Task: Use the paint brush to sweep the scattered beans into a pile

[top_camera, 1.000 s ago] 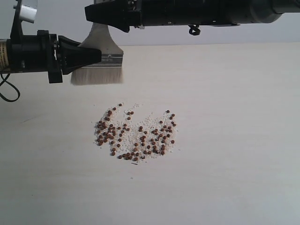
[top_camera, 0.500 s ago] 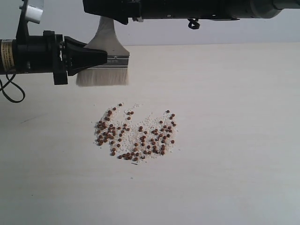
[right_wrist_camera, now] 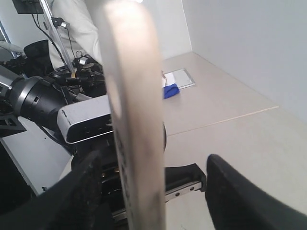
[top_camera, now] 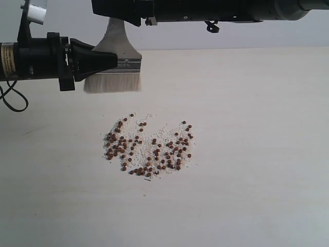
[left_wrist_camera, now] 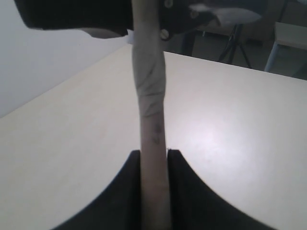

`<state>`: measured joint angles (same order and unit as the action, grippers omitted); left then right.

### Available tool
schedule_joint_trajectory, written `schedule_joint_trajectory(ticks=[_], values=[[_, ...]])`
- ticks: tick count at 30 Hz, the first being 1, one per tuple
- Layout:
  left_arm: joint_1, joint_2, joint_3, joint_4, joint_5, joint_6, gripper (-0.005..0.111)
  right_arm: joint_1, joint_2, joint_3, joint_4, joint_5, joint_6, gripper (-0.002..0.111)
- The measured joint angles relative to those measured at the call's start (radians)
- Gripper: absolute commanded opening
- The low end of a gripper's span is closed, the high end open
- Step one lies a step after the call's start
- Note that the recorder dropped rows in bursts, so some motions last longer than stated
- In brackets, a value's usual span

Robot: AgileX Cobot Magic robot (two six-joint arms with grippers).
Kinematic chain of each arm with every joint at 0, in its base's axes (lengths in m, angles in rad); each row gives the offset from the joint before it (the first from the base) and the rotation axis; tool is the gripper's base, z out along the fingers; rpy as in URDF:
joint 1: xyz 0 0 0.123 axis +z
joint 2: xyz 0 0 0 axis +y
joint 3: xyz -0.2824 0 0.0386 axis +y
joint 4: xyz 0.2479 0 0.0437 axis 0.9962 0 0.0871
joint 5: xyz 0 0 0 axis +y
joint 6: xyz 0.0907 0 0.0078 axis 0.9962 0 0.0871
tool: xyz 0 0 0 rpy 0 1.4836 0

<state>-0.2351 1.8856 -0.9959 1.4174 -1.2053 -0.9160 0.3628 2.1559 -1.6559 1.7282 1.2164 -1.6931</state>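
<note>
The robot's left gripper holds the paint brush by its silver part, so next the right gripper closes on the paint brush's handle (top_camera: pixel 117 27) before the left gripper opens for the sweep.
The beans (top_camera: pixel 149 149), reddish-brown and mixed with whitish crumbs, lie in a loose patch mid-table. Behind them the paint brush (top_camera: pixel 113 77) hangs upright, bristles down well above the table. My left gripper (top_camera: pixel 114 62) is shut on its silver ferrule from the left. Seen edge-on in the left wrist view, the brush (left_wrist_camera: pixel 151 110) is pinched between the jaws of the left gripper (left_wrist_camera: pixel 154 158). My right gripper (top_camera: pixel 121 15) sits over the handle top. In the right wrist view the handle (right_wrist_camera: pixel 134 120) stands between the open fingers (right_wrist_camera: pixel 240 196), with a wide gap on one side.
The pale table (top_camera: pixel 257 154) spreads wide to the right and in front of the beans. A black cable (top_camera: pixel 10 103) loops below the left arm. A blue cloth (right_wrist_camera: pixel 170 90) lies on a far surface.
The left gripper and brush have shifted slightly to the right over the last second. The right arm has barely moved. The beans lie as before.
</note>
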Motion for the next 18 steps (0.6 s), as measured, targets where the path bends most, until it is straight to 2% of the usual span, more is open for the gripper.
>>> schedule_joint_trajectory(ticks=[7,9,13,18], values=[[0.0,0.0,0.0,-0.003,0.0,0.0,0.0,0.0,0.0,0.0,-0.001,0.0,0.016,0.036],[0.0,0.0,0.0,-0.003,0.0,0.0,0.0,0.0,0.0,0.0,-0.001,0.0,0.018,0.033],[0.0,0.0,0.0,-0.008,0.0,0.0,0.0,0.0,0.0,0.0,-0.001,0.0,0.022,0.042],[0.0,0.0,0.0,-0.019,0.0,0.0,0.0,0.0,0.0,0.0,0.001,0.0,0.022,0.062]])
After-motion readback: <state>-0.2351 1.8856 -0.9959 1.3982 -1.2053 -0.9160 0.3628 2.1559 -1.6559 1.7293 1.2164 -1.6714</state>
